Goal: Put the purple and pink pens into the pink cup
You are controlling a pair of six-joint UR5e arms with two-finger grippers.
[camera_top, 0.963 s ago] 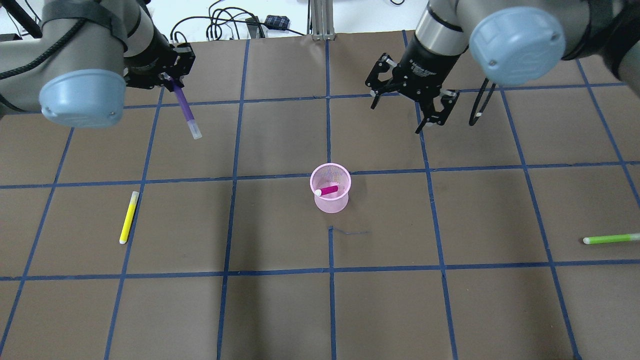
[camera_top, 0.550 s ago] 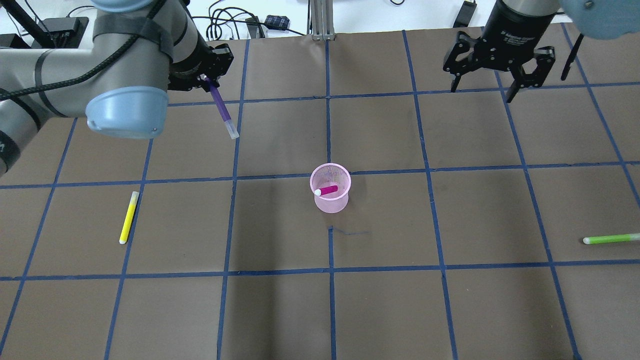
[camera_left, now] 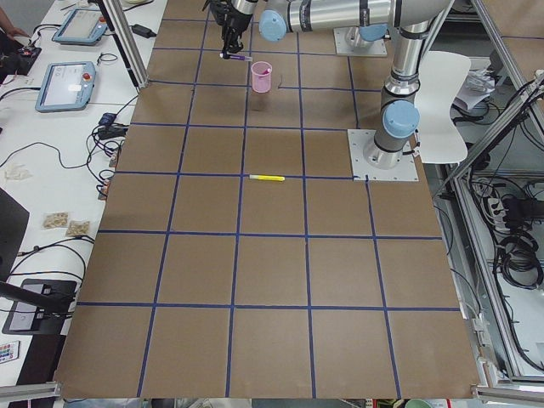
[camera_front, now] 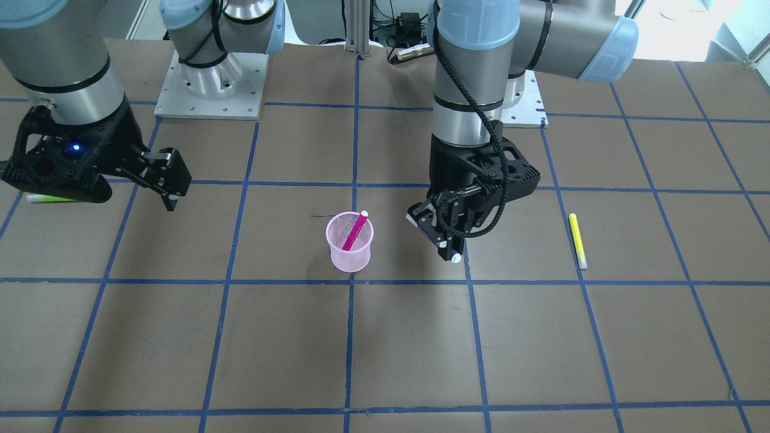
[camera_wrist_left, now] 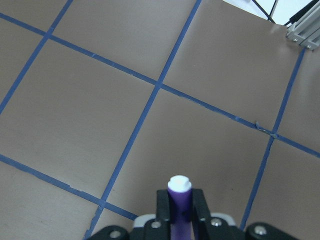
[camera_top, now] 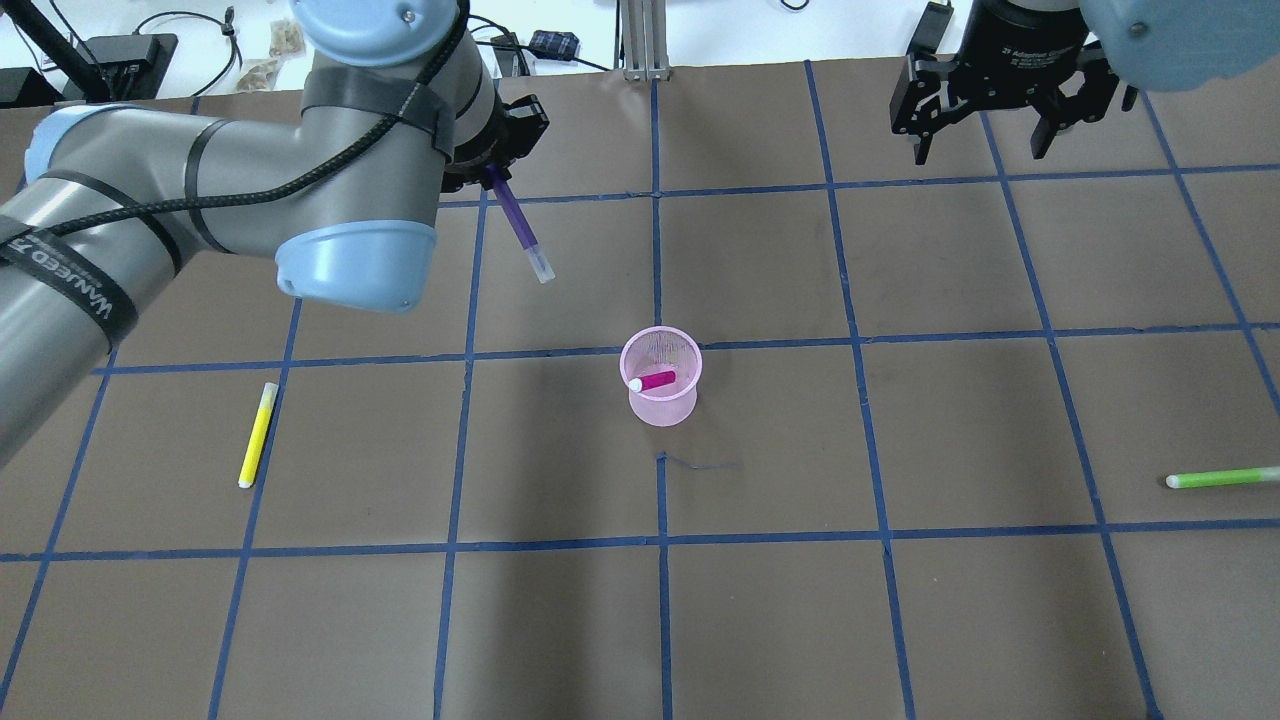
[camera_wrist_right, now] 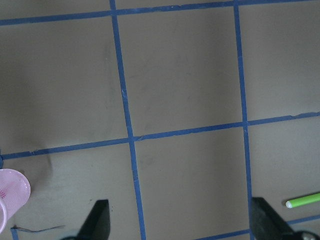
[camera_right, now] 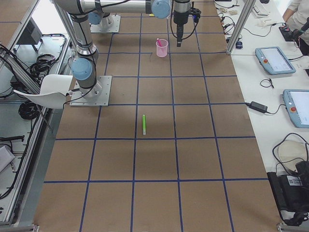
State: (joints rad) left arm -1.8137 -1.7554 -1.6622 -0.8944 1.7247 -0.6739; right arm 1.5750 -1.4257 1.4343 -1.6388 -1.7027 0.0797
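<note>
Next, I release the purple pen inside the pink cup (camera_front: 352,245), beside the leaning pink pen, with my left gripper.
The pink mesh cup (camera_top: 660,400) stands upright mid-table, also in the front view (camera_front: 349,252). A pink pen (camera_top: 656,381) leans inside it, white tip at the rim. My left gripper (camera_top: 492,172) is shut on the purple pen (camera_top: 520,225), which is held roughly level above the table, behind and to the left of the cup. The left wrist view shows the pen (camera_wrist_left: 179,197) clamped between the fingers. My right gripper (camera_top: 980,150) is open and empty at the far right; the right wrist view shows the cup's edge (camera_wrist_right: 12,192) and the green pen.
A yellow pen (camera_top: 257,435) lies on the left of the table. A green pen (camera_top: 1220,478) lies near the right edge. Brown table paper with blue tape grid lines. Cables lie beyond the far edge.
My left arm has carried the purple pen rightward, toward the cup. My right gripper, open, has drawn back to the far right of the table.
</note>
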